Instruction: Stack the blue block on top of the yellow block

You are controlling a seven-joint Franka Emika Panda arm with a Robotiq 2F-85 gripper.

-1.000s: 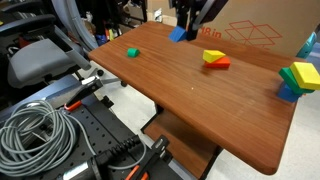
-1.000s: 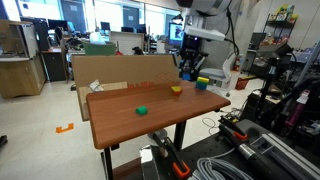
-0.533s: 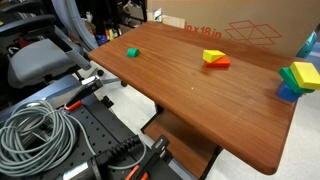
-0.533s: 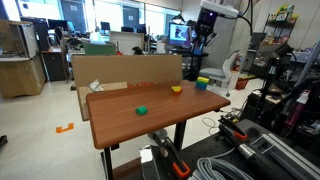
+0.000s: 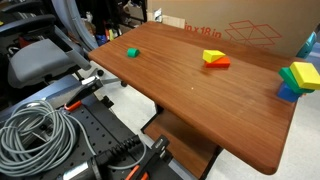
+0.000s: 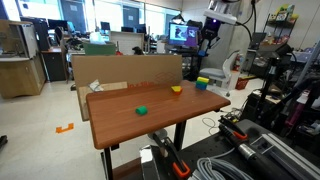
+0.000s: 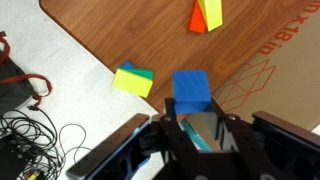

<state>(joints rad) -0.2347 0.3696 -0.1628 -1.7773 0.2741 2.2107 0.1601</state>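
Observation:
Next, I release the blue block on the yellow block (image 5: 311,73) (image 7: 123,80) at the top of the green and blue stack.
In the wrist view my gripper (image 7: 195,125) is shut on the small bright-blue block (image 7: 191,88), held high above the wooden table (image 7: 120,30). The yellow block (image 7: 211,12) rests on a red piece on the table, ahead of the gripper. It also shows in both exterior views (image 5: 212,56) (image 6: 176,89). In an exterior view the gripper (image 6: 208,38) hangs well above the table's far end. It is out of frame in the exterior view that looks down on the tabletop.
A small green block (image 5: 132,52) (image 6: 143,110) lies near one table end. A larger joined blue, green and yellow piece (image 5: 298,78) (image 7: 133,80) sits near the other edge. A cardboard box (image 5: 250,30) stands along the table. Cables (image 5: 35,135) lie on the floor.
The gripper has risen with the blue block from just above the table to well above it, leaving the frame of one exterior view.

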